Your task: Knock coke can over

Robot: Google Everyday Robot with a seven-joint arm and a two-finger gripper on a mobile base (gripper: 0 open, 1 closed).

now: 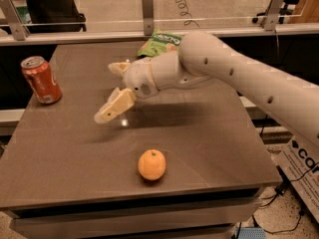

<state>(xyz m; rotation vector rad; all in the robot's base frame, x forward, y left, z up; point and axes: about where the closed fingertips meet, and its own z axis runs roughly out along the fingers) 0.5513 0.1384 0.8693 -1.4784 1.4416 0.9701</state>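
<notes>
I need to move my gripper to the coke can next and close it around the body's middle (43, 82), so that the can tips over along with my hand.
The coke can (41, 79) is red with a silver top. It stands upright near the left edge of the grey table (209, 133). My gripper (104, 92) hangs over the middle of the table, to the right of the can and apart from it. Its two tan fingers (113, 106) are spread open and point left, with nothing between them. My white arm reaches in from the right.
An orange fruit (151, 165) lies near the table's front edge, below the gripper. A green snack bag (158, 43) lies at the back of the table, partly behind my arm. A glass railing runs behind the table. A cardboard box (305, 169) stands on the floor at the right.
</notes>
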